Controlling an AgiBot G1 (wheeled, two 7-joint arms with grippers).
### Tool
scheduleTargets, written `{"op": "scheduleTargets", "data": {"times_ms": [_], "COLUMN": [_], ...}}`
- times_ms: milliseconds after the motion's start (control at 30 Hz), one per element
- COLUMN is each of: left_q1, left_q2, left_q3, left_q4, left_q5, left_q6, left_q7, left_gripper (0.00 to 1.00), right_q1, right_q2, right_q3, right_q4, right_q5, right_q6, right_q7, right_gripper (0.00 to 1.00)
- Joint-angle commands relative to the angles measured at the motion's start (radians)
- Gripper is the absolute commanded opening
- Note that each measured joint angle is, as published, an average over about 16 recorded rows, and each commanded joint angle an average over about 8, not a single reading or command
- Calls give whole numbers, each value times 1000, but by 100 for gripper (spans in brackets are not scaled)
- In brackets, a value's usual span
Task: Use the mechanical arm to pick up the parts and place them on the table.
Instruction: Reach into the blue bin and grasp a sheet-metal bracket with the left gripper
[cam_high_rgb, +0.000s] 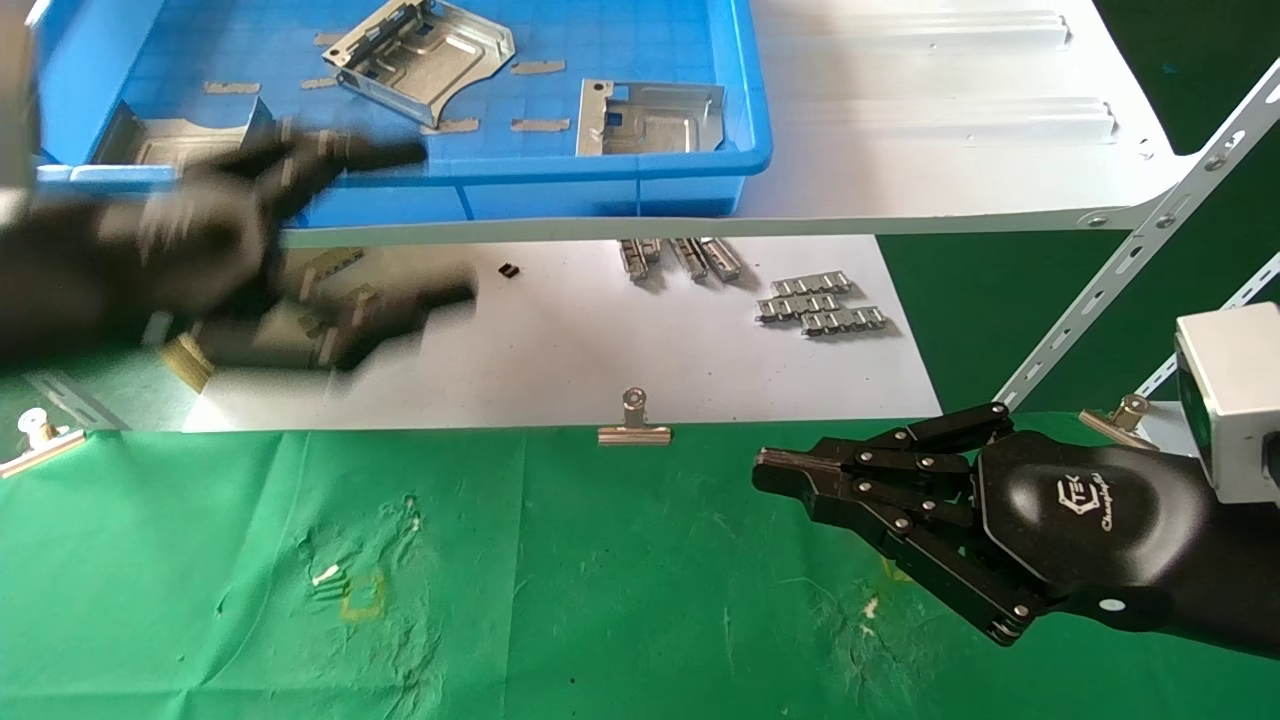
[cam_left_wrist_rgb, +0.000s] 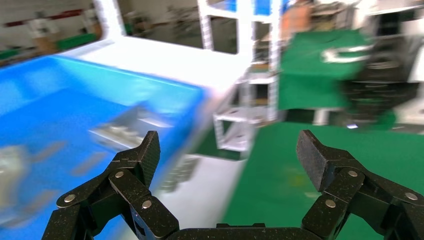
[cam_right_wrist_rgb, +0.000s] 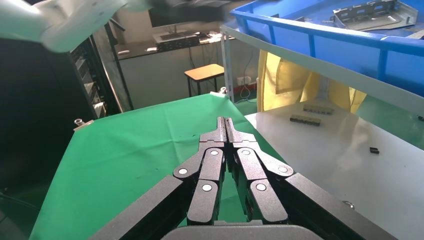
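My left gripper needs to close on the narrow side strip (cam_high_rgb: 371, 29) of the silvery part at the back of the blue tray.
Three silvery parts lie in the blue tray (cam_high_rgb: 600, 165): one at the back (cam_high_rgb: 420, 60), one at the front right (cam_high_rgb: 650, 118), one at the front left (cam_high_rgb: 180, 140), partly hidden by my left arm. My left gripper (cam_high_rgb: 440, 225) is blurred, open and empty, in front of the tray's front left wall, above the white sheet. Its view (cam_left_wrist_rgb: 231, 150) shows wide-apart fingers and a blurred part (cam_left_wrist_rgb: 125, 130) in the tray. My right gripper (cam_high_rgb: 765, 465) is shut and empty, high over the green cloth (cam_high_rgb: 600, 580) at the right; it also shows in the right wrist view (cam_right_wrist_rgb: 225, 122).
The tray stands on a white metal shelf (cam_high_rgb: 900, 150) with slanted braces (cam_high_rgb: 1120, 270) at the right. Under it, small grey ridged strips (cam_high_rgb: 820, 300) lie on a white sheet. Binder clips (cam_high_rgb: 634, 420) hold the cloth's far edge. Yellow square outlines (cam_high_rgb: 362, 595) mark the cloth.
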Motion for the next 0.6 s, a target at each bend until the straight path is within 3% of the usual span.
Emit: {"op": "scheduleTargets", "data": {"times_ms": [33, 267, 300, 533, 600], "left_q1": [-87, -364, -394, -512, -525], "left_q2": [37, 212, 234, 343, 363], "left_q3": [24, 117, 129, 186, 192], "left_q4": [63, 460, 512, 770, 814], "left_q5": [59, 261, 285, 403, 417], "left_q6": [-23, -152, -174, -352, -393], "left_q7": [-5, 26, 32, 78, 89], "left_gripper": [100, 99, 90, 3, 0], "right_q1": [0, 0, 0, 0, 0], "right_q2": [0, 0, 0, 0, 0], "right_q3": [0, 0, 0, 0, 0], "right_q4": [0, 0, 0, 0, 0], "right_q5": [0, 0, 0, 0, 0], "right_q6": [0, 0, 0, 0, 0], "right_q7": [0, 0, 0, 0, 0], "right_gripper": [0, 0, 5, 91, 100]}}
